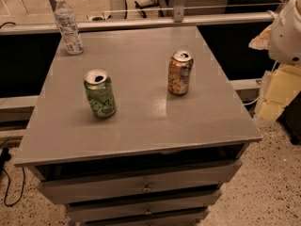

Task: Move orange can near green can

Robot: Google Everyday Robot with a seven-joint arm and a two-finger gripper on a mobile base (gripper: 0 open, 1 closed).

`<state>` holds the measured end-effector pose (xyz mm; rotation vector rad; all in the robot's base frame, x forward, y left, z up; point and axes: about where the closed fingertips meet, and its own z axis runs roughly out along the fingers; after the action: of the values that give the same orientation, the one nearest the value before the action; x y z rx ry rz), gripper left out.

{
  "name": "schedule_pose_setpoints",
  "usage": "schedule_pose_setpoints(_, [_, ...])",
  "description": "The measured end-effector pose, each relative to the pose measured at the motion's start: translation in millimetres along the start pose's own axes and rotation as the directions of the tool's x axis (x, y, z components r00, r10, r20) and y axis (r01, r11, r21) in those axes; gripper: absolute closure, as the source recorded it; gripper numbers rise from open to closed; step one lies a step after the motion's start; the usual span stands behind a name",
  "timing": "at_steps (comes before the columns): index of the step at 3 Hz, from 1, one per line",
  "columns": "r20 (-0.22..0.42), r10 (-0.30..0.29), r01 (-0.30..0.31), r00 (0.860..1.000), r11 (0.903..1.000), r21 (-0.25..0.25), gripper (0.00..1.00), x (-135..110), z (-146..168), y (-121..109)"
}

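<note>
My gripper needs to go to the orange can next. It should close around the middle of its body [179, 75], leaving the can's top clear.
The orange can [180, 72] stands upright on the grey cabinet top [141, 121], right of centre. The green can [99, 93] stands upright left of centre, a little nearer the front. The two cans are well apart, with bare surface between them. My gripper is in view; its white rounded body shows at the upper right edge, beyond the cabinet's right side and away from both cans.
A clear plastic bottle [67, 24] with a white cap stands at the back left corner. A metal rail [141, 21] runs behind the cabinet. Drawers [141, 185] sit below the front edge. Pale gripper fingers hang in the air to the right.
</note>
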<state>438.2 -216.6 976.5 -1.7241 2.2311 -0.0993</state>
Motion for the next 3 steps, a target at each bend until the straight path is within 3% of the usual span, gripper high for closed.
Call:
schedule_pose_setpoints(1, [0.0,0.0,0.0,1.0,1.0,0.0,0.0,0,0,0])
schedule_pose_setpoints(2, [0.041,0.01,-0.011,0.999,0.9998,0.017,0.0,-5,21,-22])
schedule_pose_setpoints(3, [0.142,0.043,-0.046,0.989,0.9987,0.022,0.0,-16,58,-57])
